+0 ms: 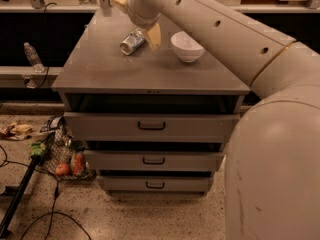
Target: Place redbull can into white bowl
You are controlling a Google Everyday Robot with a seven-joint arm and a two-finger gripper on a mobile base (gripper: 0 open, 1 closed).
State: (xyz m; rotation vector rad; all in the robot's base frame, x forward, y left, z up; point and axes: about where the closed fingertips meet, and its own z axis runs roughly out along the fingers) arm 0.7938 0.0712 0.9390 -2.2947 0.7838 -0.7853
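My gripper is going to close on the redbull can's body (138,39), toward the back, and leave the can's shiny round end free.
The redbull can (132,41) lies on its side on the grey cabinet top (150,74), its shiny round end facing front left. The white bowl (186,46) stands upright just right of it, empty. My gripper (135,25) hangs over the back of the top, right above the can. One tan finger (153,35) points down between the can and the bowl, close against the can's right side. The other finger (121,0) sticks out to the upper left. The jaws stand wide apart and hold nothing.
The cabinet has three drawers (151,126) below its top. A clear water bottle (32,56) stands on a ledge at the left. A wire basket with fruit (65,159), cables and a black pole (20,194) lie on the floor at the left.
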